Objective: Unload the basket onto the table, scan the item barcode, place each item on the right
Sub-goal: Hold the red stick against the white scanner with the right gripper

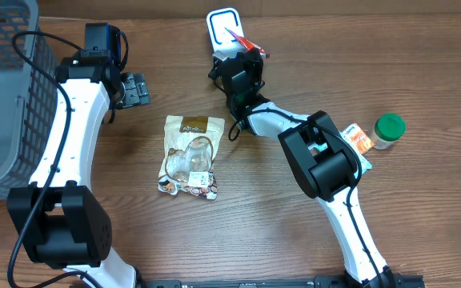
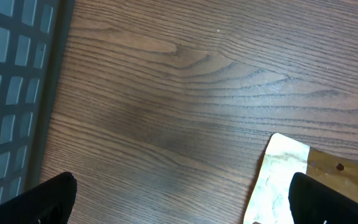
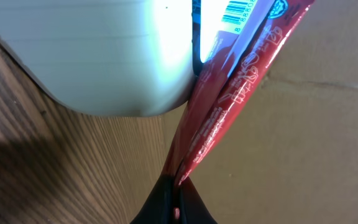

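I need to release the red snack packet from my right gripper on the teal packet (image 1: 349,162) beside the orange packet.
My right gripper (image 1: 249,56) is shut on a red snack packet (image 1: 243,40) and holds it against the white scanner (image 1: 223,26) at the table's far edge. In the right wrist view the packet (image 3: 229,106) rises from the pinched gripper (image 3: 176,200), and its barcode (image 3: 238,9) lies close to the scanner's lit face (image 3: 104,56). My left gripper (image 1: 138,90) hovers open over bare wood at the left, with nothing between its fingers (image 2: 50,198). A gold and clear pouch (image 1: 190,154) lies flat mid-table, and its corner (image 2: 278,177) shows by my left gripper's right finger.
A grey mesh basket (image 1: 6,88) stands at the far left. On the right sit a green-lidded jar (image 1: 389,130) and an orange packet (image 1: 358,138), close beside the right arm's elbow.
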`<state>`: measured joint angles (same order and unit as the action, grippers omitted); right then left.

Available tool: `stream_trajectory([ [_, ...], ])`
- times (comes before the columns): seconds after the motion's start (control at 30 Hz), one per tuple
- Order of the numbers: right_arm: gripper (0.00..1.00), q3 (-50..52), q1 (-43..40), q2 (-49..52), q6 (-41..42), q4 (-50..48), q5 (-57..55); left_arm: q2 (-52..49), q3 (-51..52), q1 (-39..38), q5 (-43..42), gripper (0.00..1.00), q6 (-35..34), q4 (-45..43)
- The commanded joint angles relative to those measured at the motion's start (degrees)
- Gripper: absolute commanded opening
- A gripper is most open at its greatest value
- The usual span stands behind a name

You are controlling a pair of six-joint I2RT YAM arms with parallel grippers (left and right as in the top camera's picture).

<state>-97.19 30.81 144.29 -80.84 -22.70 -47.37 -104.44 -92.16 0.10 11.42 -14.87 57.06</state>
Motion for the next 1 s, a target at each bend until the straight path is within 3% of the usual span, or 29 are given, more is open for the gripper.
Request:
stream_trajectory([
  [0.0,0.04,-0.7,0.2,0.7,-0.7,-0.4,-0.4,-0.3,-0.6,0.1,0.6,1.0,-0.6,-0.1],
  [0.47,0.04,-0.7,0.2,0.3,-1.6,-1.8,-1.8,-0.3,-0.6,0.2,0.6,1.0,-0.6,-0.1],
  [0.73,0.03,-0.7,0.4,-7.6,11.6,0.7,-4.3,-0.3,-0.6,0.2,0.6,1.0,-0.6,-0.1],
  [0.97,0.03,-0.7,2.1,-20.2,28.4,20.6,-4.0,-0.3,-0.6,0.2,0.6,1.0,-0.6,-0.1],
])
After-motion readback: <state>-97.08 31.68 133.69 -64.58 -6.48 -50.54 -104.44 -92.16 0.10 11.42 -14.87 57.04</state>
